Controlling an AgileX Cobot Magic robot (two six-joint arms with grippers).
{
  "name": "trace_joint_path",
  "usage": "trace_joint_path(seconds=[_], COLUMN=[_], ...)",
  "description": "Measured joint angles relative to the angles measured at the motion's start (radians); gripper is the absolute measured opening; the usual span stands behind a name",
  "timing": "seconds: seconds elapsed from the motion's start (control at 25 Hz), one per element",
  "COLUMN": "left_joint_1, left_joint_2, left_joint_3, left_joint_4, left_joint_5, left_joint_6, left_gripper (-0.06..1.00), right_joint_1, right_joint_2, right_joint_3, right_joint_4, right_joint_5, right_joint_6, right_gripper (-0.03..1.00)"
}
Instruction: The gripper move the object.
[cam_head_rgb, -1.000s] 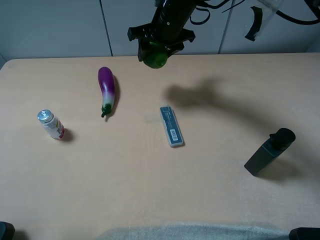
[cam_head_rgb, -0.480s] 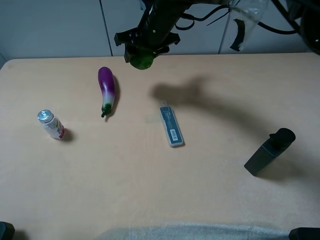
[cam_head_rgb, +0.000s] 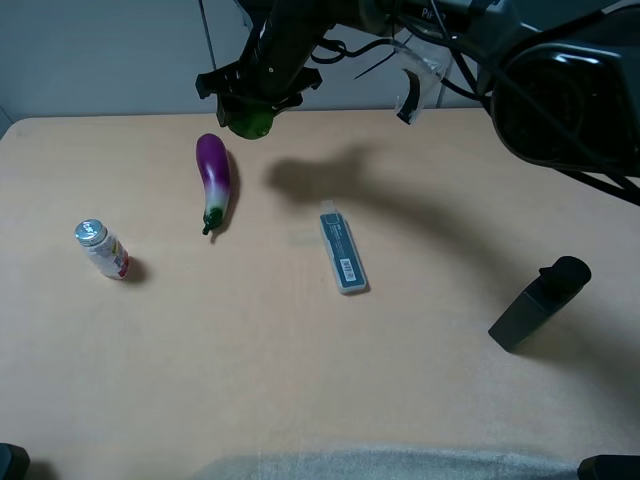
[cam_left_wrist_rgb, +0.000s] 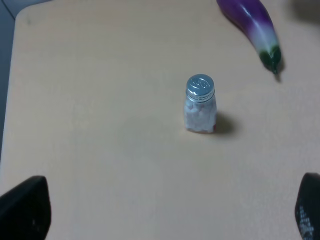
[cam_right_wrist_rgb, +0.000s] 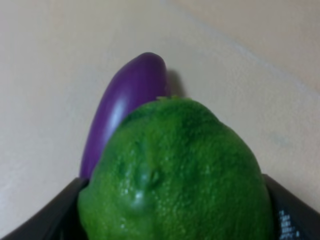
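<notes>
The green lime, now held in the air above the tabletop, will be let go by my right gripper on the table (cam_head_rgb: 261, 160) close beside the purple upper half of the eggplant.
My right gripper (cam_head_rgb: 252, 110) reaches across to the table's far left-centre and is shut on the green lime (cam_head_rgb: 251, 122), held in the air above the tabletop. In the right wrist view the lime (cam_right_wrist_rgb: 175, 172) fills the frame between the black fingers (cam_right_wrist_rgb: 42, 217). The purple eggplant (cam_head_rgb: 213, 178) lies on the table just below and left of the lime, and shows behind it in the right wrist view (cam_right_wrist_rgb: 122, 110). My left gripper (cam_left_wrist_rgb: 165, 212) hangs open over the left side of the table, only its two fingertips (cam_left_wrist_rgb: 25, 207) in view.
A small white bottle with a silver cap (cam_head_rgb: 101, 249) stands at the left; it also shows in the left wrist view (cam_left_wrist_rgb: 200, 104). A grey-blue flat case (cam_head_rgb: 343, 253) lies mid-table. A black angular bottle-like item (cam_head_rgb: 539, 303) stands at the right. A grey cloth (cam_head_rgb: 390, 465) is at the front edge.
My right gripper has carried the lime leftward along the table's far edge, from above the case's side to beside the eggplant's top. Its shadow moved left too.
</notes>
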Motion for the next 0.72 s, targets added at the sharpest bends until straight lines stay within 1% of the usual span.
trace_joint_path(seconds=[0.4, 0.72], left_joint_1=[0.000, 0.000], left_joint_2=[0.000, 0.000], left_joint_3=[0.000, 0.000], left_joint_4=[0.000, 0.000], left_joint_5=[0.000, 0.000], left_joint_6=[0.000, 0.000], left_gripper=[0.97, 0.97], right_joint_1=[0.000, 0.000], right_joint_2=[0.071, 0.106], right_joint_3=[-0.004, -0.005], right_joint_4=[-0.068, -0.084], right_joint_5=[-0.011, -0.013], right_joint_6=[-0.018, -0.019], right_gripper=[0.47, 0.47])
